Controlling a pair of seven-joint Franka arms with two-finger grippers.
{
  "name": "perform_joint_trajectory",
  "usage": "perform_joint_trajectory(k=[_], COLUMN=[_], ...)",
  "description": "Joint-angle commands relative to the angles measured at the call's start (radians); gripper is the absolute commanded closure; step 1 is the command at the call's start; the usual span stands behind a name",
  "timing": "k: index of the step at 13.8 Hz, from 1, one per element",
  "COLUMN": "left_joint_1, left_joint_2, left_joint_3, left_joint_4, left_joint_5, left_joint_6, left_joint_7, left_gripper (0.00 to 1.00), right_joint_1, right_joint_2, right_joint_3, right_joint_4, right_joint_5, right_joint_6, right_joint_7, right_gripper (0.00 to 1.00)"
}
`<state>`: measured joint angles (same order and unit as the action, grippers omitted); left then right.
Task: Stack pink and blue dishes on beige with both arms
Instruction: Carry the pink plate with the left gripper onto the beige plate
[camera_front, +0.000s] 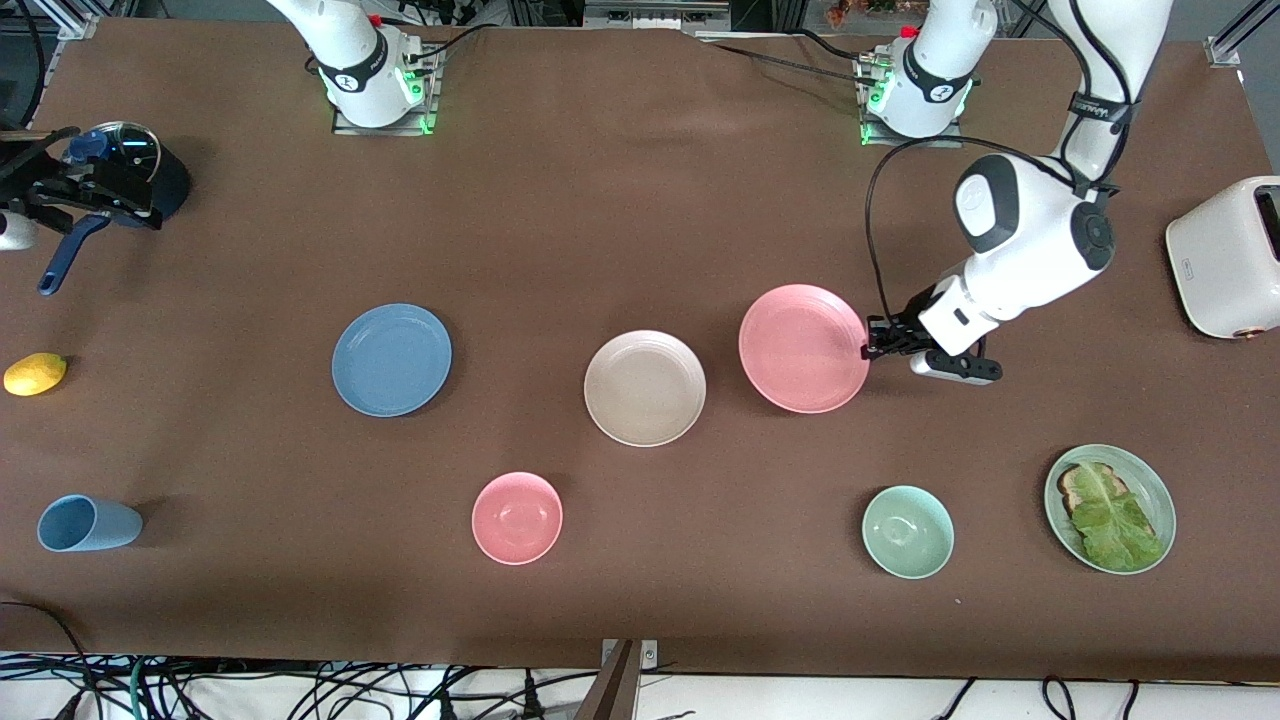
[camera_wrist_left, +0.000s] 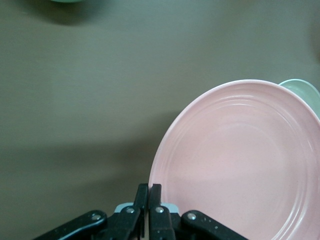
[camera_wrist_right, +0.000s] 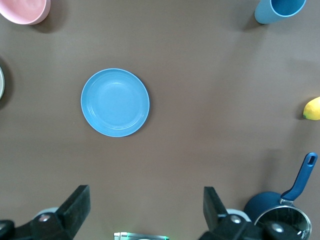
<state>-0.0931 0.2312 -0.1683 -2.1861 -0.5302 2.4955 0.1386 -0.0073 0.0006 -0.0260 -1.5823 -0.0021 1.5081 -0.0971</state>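
Next, I let go of the pink plate with my left gripper squarely on top of the beige plate (camera_front: 644, 389), so that it covers the beige plate's inner side.
The pink plate (camera_front: 805, 348) (camera_wrist_left: 240, 165) is held up in the air beside the beige plate (camera_front: 645, 388), toward the left arm's end of the table. My left gripper (camera_front: 872, 342) (camera_wrist_left: 149, 187) is shut on the pink plate's rim, on the edge away from the beige plate. The blue plate (camera_front: 391, 359) (camera_wrist_right: 115, 102) lies flat toward the right arm's end. My right gripper (camera_front: 90, 188) (camera_wrist_right: 145, 200) hangs open and empty high over the table's end by the pot, well away from the blue plate.
Nearer the front camera stand a pink bowl (camera_front: 517, 517), a pale green bowl (camera_front: 907, 531), an oval green plate with toast and lettuce (camera_front: 1110, 508) and a blue cup (camera_front: 88, 523). A lemon (camera_front: 35, 373), a dark blue pot (camera_front: 135, 165) and a white toaster (camera_front: 1230, 255) occupy the table's ends.
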Motion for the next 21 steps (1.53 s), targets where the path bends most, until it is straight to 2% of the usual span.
perform_joint_trajectory(k=[1,4,9,13,21], left_joint_1=[-0.085,-0.19,-0.322,-0.425,-0.467], left_joint_2=[0.072,0.141,0.252,0.324,0.352], left_joint_3=[0.01,0.013,0.024,0.093,0.122], left_joint_4=[0.071,0.107,0.198,0.247,0.272], left_joint_5=[-0.025,-0.025,-0.025,-0.025,-0.025], left_joint_6=[0.048,0.143,0.227,0.259,0.279], left_joint_7=[-0.117,-0.23,-0.41,-0.456,-0.52], left_gripper=[1.0,1.0,1.0,1.0,1.0], right_joint_1=[-0.005,-0.005,-0.005,-0.006,-0.006], right_joint_2=[-0.021,-0.021,-0.021,-0.021,-0.021], right_joint_3=[0.005,0.005,0.005,0.005,0.005], right_joint_4=[-0.015,-0.015,-0.015,-0.015,-0.015], right_joint_5=[-0.003,-0.001,-0.001,-0.001,0.001], right_joint_6=[-0.002,-0.002,-0.003,-0.003,-0.003], right_joint_7=[-0.007,-0.007,-0.007,-0.007,-0.004], right_gripper=[0.0,0.0,0.0,0.0,0.0])
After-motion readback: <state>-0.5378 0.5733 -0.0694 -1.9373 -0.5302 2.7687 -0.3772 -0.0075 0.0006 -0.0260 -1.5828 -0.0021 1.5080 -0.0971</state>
